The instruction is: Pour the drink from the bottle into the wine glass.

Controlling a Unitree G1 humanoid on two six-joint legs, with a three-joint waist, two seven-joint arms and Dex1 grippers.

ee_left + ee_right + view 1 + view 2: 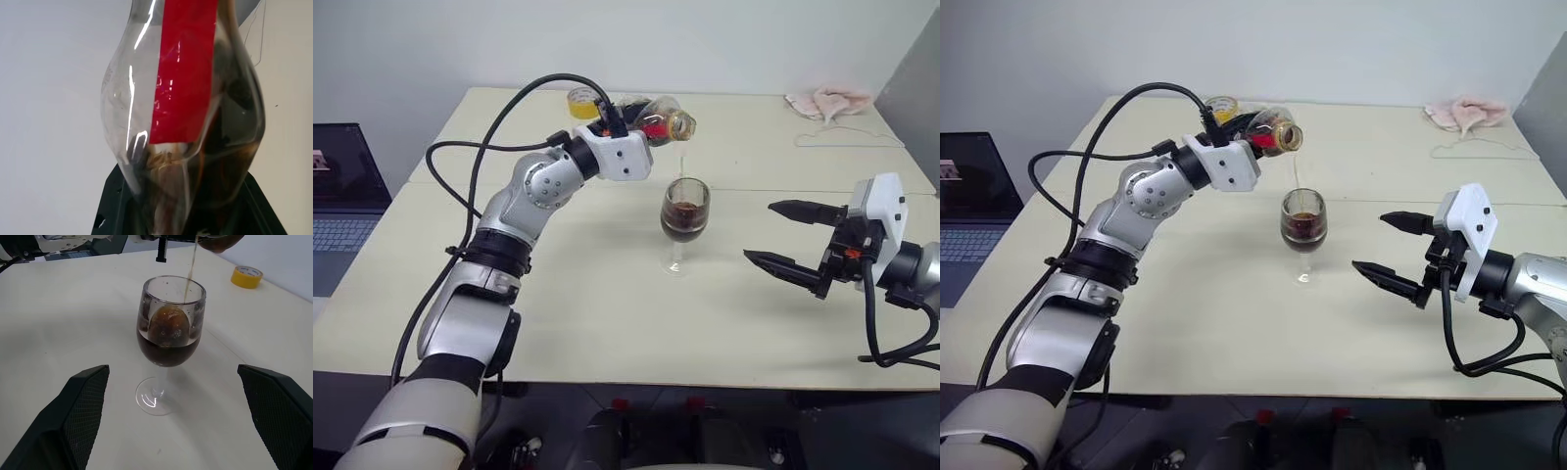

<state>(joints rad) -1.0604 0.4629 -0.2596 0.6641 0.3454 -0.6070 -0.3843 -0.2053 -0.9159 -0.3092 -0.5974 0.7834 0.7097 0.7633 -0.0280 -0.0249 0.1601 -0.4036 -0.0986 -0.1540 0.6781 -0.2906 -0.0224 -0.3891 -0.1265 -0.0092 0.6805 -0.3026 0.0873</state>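
My left gripper is to set the bottle free near the table's seam [543,216]. That spot is between the laptop and the wine glass.
My left gripper [632,125] is shut on the bottle [662,119], a clear plastic one with a red label [183,73], and holds it tipped on its side above the wine glass [685,211]. A thin stream of the drink [190,269] falls from the bottle's mouth into the bowl. Dark brown drink [168,350] fills the lower part of the bowl. The glass stands upright on the cream table [607,313]. To the right of the glass my right gripper [759,231] stands open, its fingers [83,406] pointing at the glass and apart from it.
A yellow tape roll [582,102] lies behind the bottle at the table's far side. A pink cloth [827,101] and a wire hanger [850,137] lie at the far right. A laptop [342,211] sits beyond the table's left edge.
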